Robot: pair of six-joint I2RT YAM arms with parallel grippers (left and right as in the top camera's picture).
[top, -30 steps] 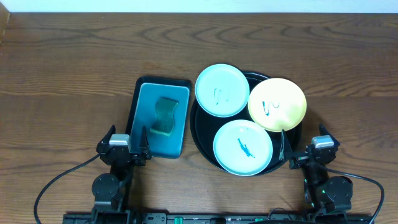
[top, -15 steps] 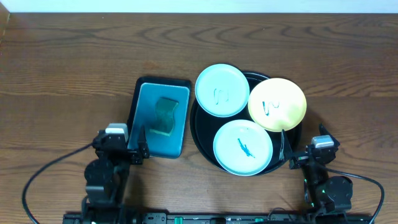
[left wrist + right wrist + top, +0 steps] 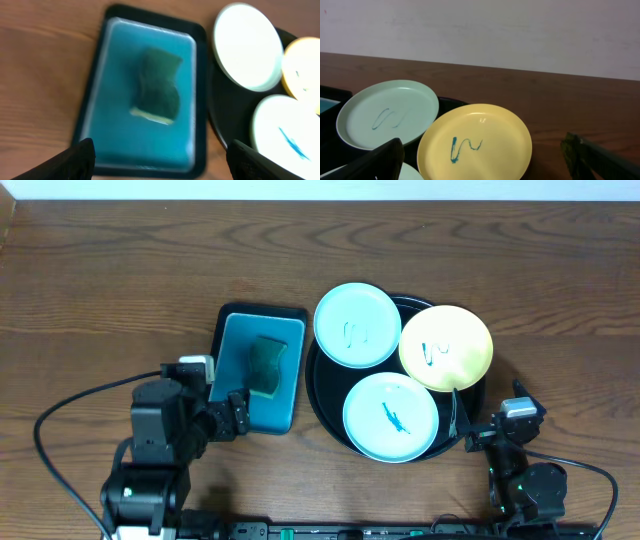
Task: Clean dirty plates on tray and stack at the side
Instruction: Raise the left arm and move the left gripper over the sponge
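My left gripper should next move to the middle of the dark green sponge (image 3: 266, 366) (image 3: 158, 84) in the teal tray and close on it there.
Three plates lie on the round black tray (image 3: 318, 395): a mint one (image 3: 357, 325) at the back left, a yellow one (image 3: 446, 347) at the right, and a mint one (image 3: 391, 417) at the front. Each bears a teal scribble. My left gripper (image 3: 228, 418) is open and empty above the near end of the teal tray. The left wrist view shows its fingertips (image 3: 80, 160) wide apart. My right gripper (image 3: 488, 412) is open and empty at the black tray's near right rim. In the right wrist view, the yellow plate (image 3: 475, 142) lies just ahead of it.
A teal rectangular tray (image 3: 258, 395) sits left of the black tray and holds a dark green sponge (image 3: 265, 365). The sponge (image 3: 159, 86) lies ahead of my left gripper in the left wrist view. Bare wooden table (image 3: 100, 300) lies to the left and behind.
My left arm has lifted from its rest and moved forward to the near end of the teal tray. The right arm and the plates have not moved.
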